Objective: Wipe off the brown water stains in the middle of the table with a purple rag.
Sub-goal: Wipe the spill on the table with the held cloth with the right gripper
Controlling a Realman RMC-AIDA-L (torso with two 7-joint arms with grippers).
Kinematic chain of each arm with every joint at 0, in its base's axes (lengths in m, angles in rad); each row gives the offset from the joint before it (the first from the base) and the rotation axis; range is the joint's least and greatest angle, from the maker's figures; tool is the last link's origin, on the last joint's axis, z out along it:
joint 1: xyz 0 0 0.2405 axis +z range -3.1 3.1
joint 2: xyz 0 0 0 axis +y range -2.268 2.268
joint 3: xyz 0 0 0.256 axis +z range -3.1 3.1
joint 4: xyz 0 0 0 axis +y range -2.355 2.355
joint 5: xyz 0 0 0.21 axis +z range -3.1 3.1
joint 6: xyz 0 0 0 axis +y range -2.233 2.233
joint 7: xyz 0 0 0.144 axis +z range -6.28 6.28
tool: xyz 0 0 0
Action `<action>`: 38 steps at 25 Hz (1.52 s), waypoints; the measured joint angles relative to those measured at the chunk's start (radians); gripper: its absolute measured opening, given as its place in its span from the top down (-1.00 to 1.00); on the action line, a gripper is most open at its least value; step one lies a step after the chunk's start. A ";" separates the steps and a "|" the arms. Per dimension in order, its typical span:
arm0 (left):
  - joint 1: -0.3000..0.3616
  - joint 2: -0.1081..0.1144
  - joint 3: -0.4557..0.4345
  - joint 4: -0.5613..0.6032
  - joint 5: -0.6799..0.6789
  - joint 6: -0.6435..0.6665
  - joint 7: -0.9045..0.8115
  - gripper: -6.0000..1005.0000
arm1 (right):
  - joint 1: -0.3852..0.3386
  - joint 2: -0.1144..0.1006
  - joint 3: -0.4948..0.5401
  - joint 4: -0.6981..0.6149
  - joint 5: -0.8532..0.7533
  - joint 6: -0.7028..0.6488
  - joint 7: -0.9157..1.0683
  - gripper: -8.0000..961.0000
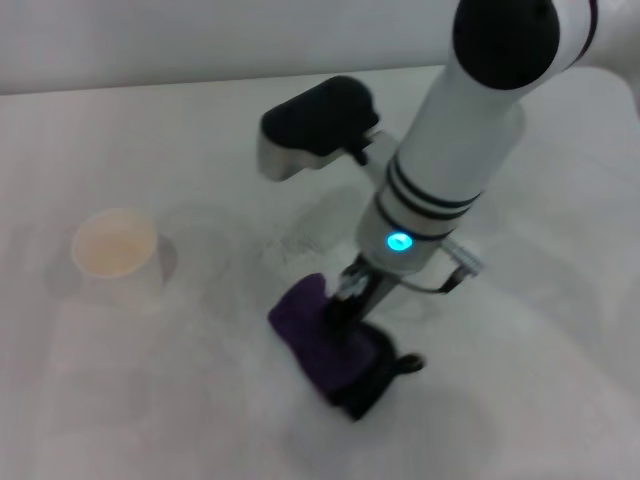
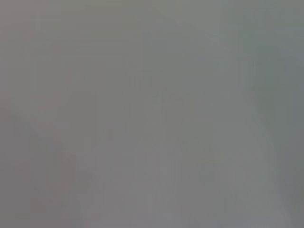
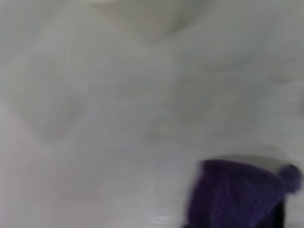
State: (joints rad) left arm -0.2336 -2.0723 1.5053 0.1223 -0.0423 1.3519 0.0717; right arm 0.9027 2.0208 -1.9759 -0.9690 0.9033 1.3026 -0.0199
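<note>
The purple rag, now bunched near the table's middle, will go down from my right gripper onto the bare table across the grey smudges (image 1: pixel 486 254) from the paper cup, where I need to put it.
The purple rag (image 1: pixel 322 345) lies bunched on the white table (image 1: pixel 520 380) near the middle, its black edging and loop (image 1: pixel 408 364) toward the near right. My right gripper (image 1: pixel 343 300) reaches down from the upper right and is shut on the rag's far side, pressing it on the table. The rag also shows in the right wrist view (image 3: pixel 237 197). No brown water stain shows in any view; it is hidden or out of view. The left gripper is not in view, and the left wrist view shows only a plain grey blur.
A white paper cup (image 1: pixel 116 247) stands at the left of the table. Faint grey smudges (image 1: pixel 296 240) lie just beyond the rag. The right arm's dark wrist housing (image 1: pixel 318 125) hangs over the far middle. The table's back edge (image 1: pixel 150 88) runs along the top.
</note>
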 joint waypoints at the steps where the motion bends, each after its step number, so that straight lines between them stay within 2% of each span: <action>1: 0.000 0.000 0.000 -0.001 -0.001 -0.006 0.001 -0.75 | -0.008 0.000 0.023 -0.002 -0.044 0.021 0.007 0.79; 6: -0.002 0.001 -0.001 -0.001 -0.002 -0.020 0.004 -0.75 | -0.046 -0.001 0.117 -0.014 -0.197 0.089 0.019 0.79; 10: -0.003 0.002 -0.002 -0.001 -0.003 -0.022 0.004 -0.75 | -0.056 0.003 0.120 -0.048 -0.205 0.098 0.023 0.79; 18: -0.016 0.002 -0.002 0.000 -0.004 -0.032 0.005 -0.75 | -0.013 0.007 0.004 -0.078 0.005 0.047 -0.034 0.79; 24: -0.029 -0.001 -0.001 -0.005 -0.001 -0.048 0.005 -0.75 | 0.057 0.007 -0.122 0.052 0.226 -0.056 -0.155 0.79; 26: -0.029 -0.002 0.000 -0.007 0.001 -0.048 0.005 -0.75 | 0.069 0.007 -0.134 0.080 0.254 -0.073 -0.174 0.79; 31: -0.019 -0.001 -0.002 -0.009 -0.002 -0.048 0.005 -0.75 | 0.035 0.000 -0.049 0.076 0.147 -0.061 -0.155 0.80; 38: -0.014 -0.002 -0.002 -0.009 -0.003 -0.048 0.006 -0.75 | -0.092 -0.005 0.227 -0.036 -0.184 0.087 -0.147 0.80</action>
State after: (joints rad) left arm -0.2480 -2.0741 1.5033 0.1128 -0.0453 1.3039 0.0779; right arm 0.8109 2.0161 -1.7489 -1.0051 0.7196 1.3898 -0.1668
